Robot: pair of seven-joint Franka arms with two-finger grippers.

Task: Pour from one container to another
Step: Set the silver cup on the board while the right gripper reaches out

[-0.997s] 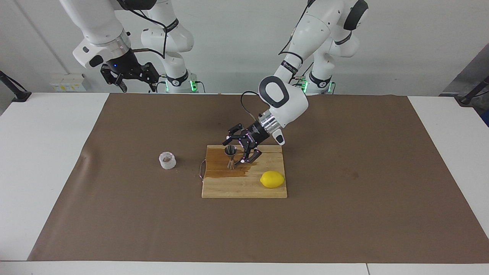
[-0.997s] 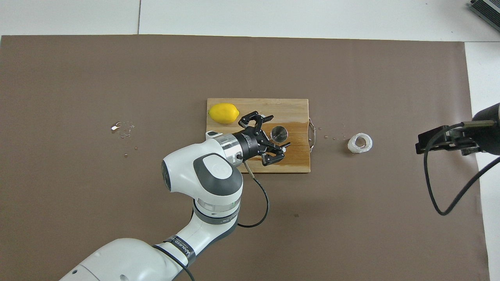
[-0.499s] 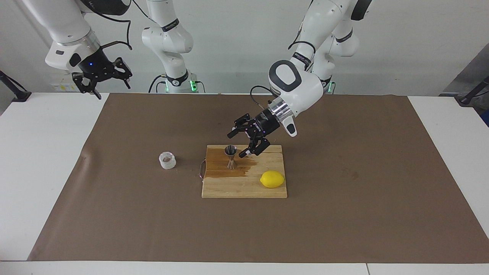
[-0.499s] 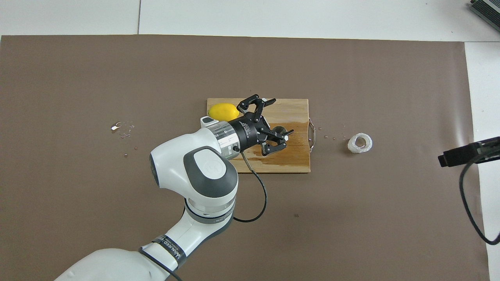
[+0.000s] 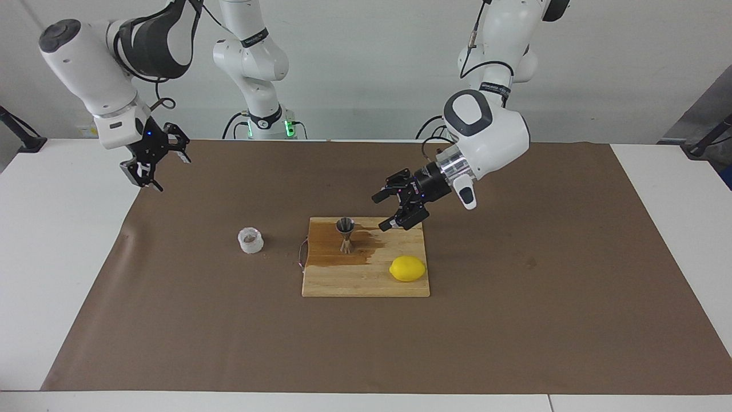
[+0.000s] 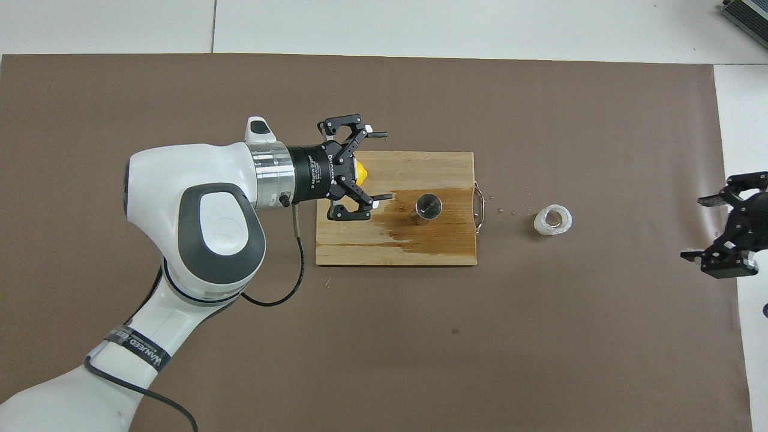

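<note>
Next, I move my right gripper next to the squat translucent-white cup beside the cutting board and close it around the cup's outer sides (image 6: 550, 225).
The small steel jigger (image 5: 345, 234) (image 6: 428, 207) stands upright on a wooden cutting board (image 5: 366, 283) (image 6: 438, 165), in a dark wet patch. The squat translucent-white cup (image 5: 250, 240) (image 6: 553, 219) sits on the brown paper beside the board, toward the right arm's end. My left gripper (image 5: 382, 212) (image 6: 385, 165) hangs open and holds nothing. It is above the board's end toward the left arm, apart from the jigger. My right gripper (image 5: 169, 171) (image 6: 696, 229) is open and holds nothing, raised over the paper's edge at the right arm's end of the table.
A yellow lemon (image 5: 408, 268) (image 6: 362, 173) lies on the board, partly covered by the left gripper in the overhead view. Spilled droplets (image 6: 189, 195) dot the paper toward the left arm's end. A metal handle (image 6: 479, 207) sticks out of the board's cup-side end.
The left gripper has drawn back from around the jigger toward the left arm's end and risen. The right arm has swung outward and down toward its end of the table.
</note>
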